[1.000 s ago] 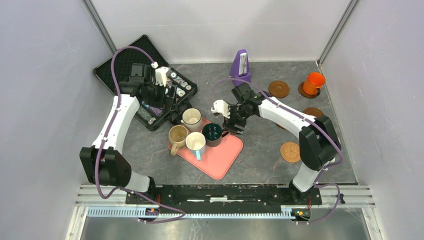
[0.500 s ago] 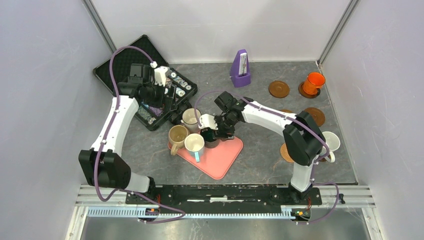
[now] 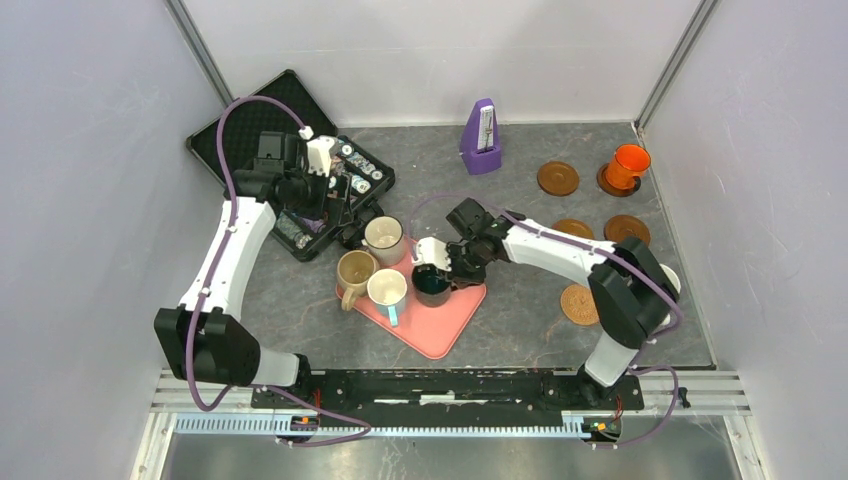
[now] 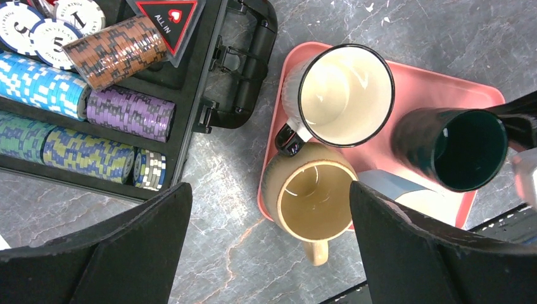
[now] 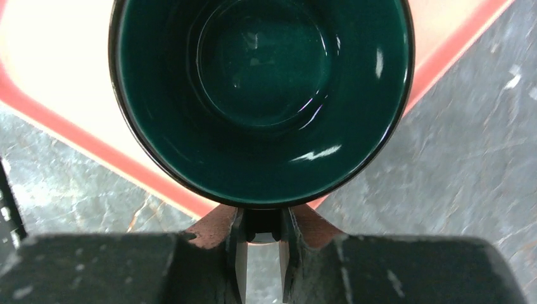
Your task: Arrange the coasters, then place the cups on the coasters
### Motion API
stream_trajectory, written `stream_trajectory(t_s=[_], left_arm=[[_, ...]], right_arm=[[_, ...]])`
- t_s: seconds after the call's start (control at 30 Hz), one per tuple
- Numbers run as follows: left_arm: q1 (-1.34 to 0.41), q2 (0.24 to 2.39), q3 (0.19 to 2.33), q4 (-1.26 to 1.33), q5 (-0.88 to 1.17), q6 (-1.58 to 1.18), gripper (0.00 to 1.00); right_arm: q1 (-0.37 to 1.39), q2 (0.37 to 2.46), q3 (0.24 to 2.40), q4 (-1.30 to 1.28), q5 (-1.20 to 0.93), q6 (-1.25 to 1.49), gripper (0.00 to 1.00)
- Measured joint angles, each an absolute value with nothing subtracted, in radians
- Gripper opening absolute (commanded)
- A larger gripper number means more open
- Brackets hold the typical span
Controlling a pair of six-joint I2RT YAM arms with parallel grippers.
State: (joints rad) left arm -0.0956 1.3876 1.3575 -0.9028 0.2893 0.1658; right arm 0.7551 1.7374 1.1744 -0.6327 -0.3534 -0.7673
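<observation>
The teal cup will go down from my right gripper onto the light brown coaster [image 3: 580, 304] that is nearest the front edge, where I will let go of it.
On the pink tray [image 3: 445, 325] stand a white dark-rimmed cup [image 3: 383, 238], a tan cup [image 3: 355, 270] at its left edge, a light blue cup [image 3: 389, 288] and a dark teal cup [image 3: 432, 284]. My right gripper [image 3: 450, 271] is shut on the teal cup's [image 5: 263, 95] handle [image 5: 263, 227]. My left gripper [image 3: 345, 218] hovers open by the case, above the tan cup [image 4: 316, 202]. The orange cup [image 3: 628, 163] sits on a coaster at back right. A white cup [image 3: 668, 281] peeks out behind the right arm. Bare coasters [image 3: 557, 178] [image 3: 626, 228] [image 3: 580, 304] lie on the right.
An open black case of poker chips [image 3: 290, 160] lies at back left, its chip stacks [image 4: 126, 114] right under my left wrist. A purple metronome [image 3: 483, 125] stands at the back centre. Another coaster [image 3: 573, 227] is partly covered by the right arm. Grey walls close in both sides.
My right gripper reached left and down to the teal cup and closed on its handle. The cup has shifted slightly toward the tray's near side. The left arm barely moved.
</observation>
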Motion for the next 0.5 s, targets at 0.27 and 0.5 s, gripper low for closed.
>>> stream_trajectory(t_s=[0.27,0.5], left_arm=[[-0.095,1.388,1.340,-0.888,0.298,0.165,1.00],[-0.096,1.404,1.340,-0.862,0.341,0.162,1.00]], right_arm=[[0.540,1.475,0.982,-0.622,-0.331,-0.621,0.00],[0.299,1.174,0.868,-0.645,-0.223,-0.528,0.00]])
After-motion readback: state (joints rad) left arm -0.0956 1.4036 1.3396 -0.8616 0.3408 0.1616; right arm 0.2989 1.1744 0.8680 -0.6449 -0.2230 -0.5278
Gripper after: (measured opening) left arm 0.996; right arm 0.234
